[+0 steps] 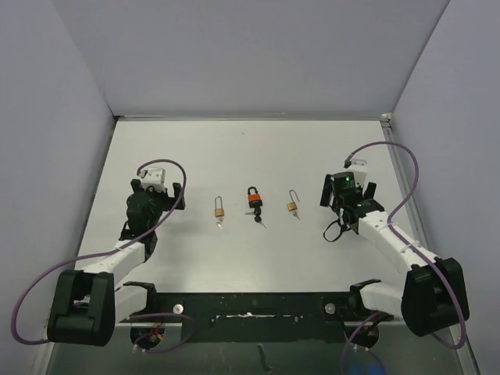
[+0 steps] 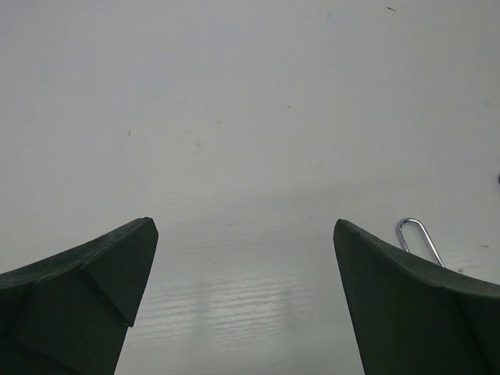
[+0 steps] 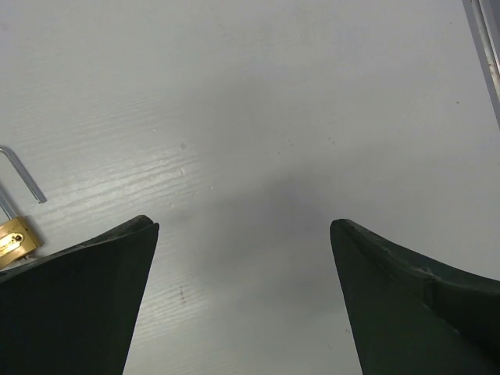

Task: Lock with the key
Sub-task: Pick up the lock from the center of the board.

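I will close my right gripper on the body of the small brass padlock (image 1: 292, 207) (image 3: 14, 241), the one beside the orange padlock with its shackle swung open.
Three padlocks lie in a row mid-table. A brass padlock (image 1: 219, 208) on the left has a key (image 1: 220, 223) at its base. In the middle is a black and orange padlock (image 1: 254, 200) with a black-headed key (image 1: 258, 219) below it. On the right a small brass padlock (image 1: 292, 205) lies with its shackle swung open. My left gripper (image 1: 158, 190) stands open over bare table left of the row; a steel shackle (image 2: 416, 239) peeks past its right finger. Right of the row, my right gripper (image 1: 345, 192) is open and holds nothing. The small brass padlock (image 3: 14, 242) shows at its view's left edge.
White table with grey walls on three sides. A metal rail (image 3: 486, 47) runs along the table's right edge, close to the right arm. Purple cables loop over both arms.
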